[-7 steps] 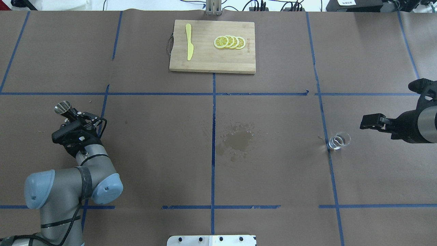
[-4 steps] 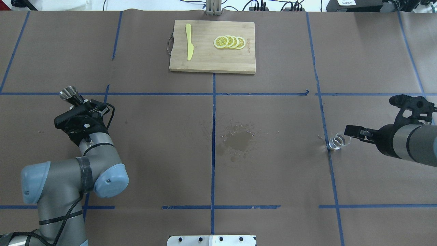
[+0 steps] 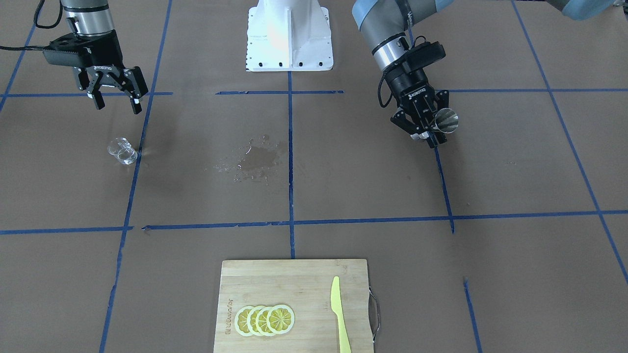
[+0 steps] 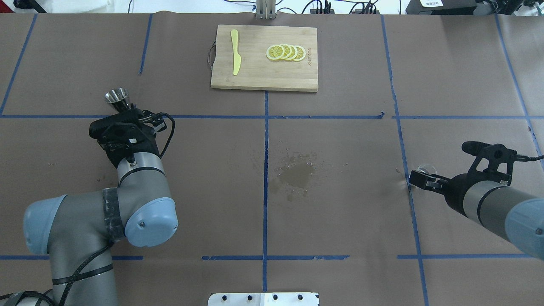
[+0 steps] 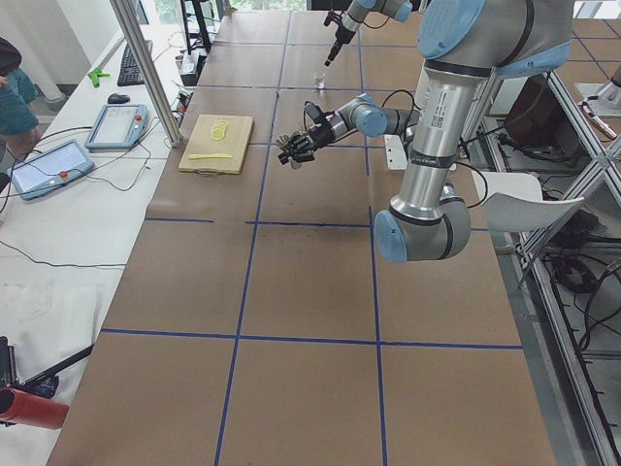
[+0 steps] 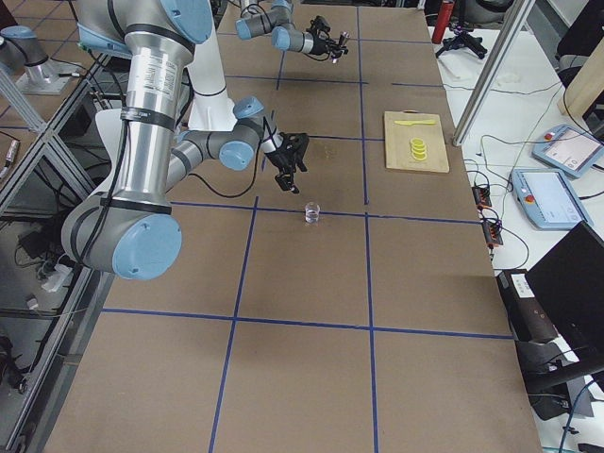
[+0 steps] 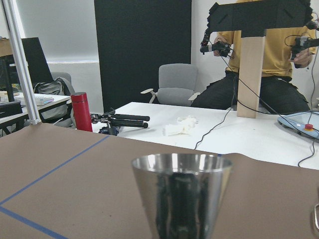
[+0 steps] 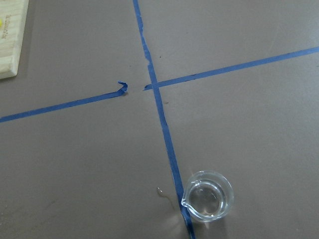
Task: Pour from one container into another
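Observation:
Next, I close my right gripper around the body of the clear glass cup (image 3: pixel 124 154) (image 8: pixel 207 200), below the rim of the cup.
The clear glass cup (image 3: pixel 121 150) stands upright on a blue tape line at the table's right side, also seen in the right wrist view (image 8: pixel 208 195). My right gripper (image 3: pixel 117 100) hangs open above and just behind it, touching nothing. From overhead that gripper (image 4: pixel 418 178) covers most of the cup (image 4: pixel 425 169). My left gripper (image 3: pixel 427 132) is shut on the waist of the steel jigger (image 3: pixel 446 121), held above the table on the left side (image 4: pixel 117 97). The jigger's upper cone (image 7: pixel 182 194) shows at the bottom centre of the left wrist view.
A wooden cutting board (image 4: pixel 263 78) with lemon slices (image 4: pixel 285 52) and a yellow knife (image 4: pixel 235 52) lies at the far centre. A wet spill stain (image 4: pixel 296 174) marks the brown paper mid-table. Blue tape lines cross the surface.
My left arm has carried the jigger forward and to the right. My right gripper has swung left and down over the glass cup, still open.

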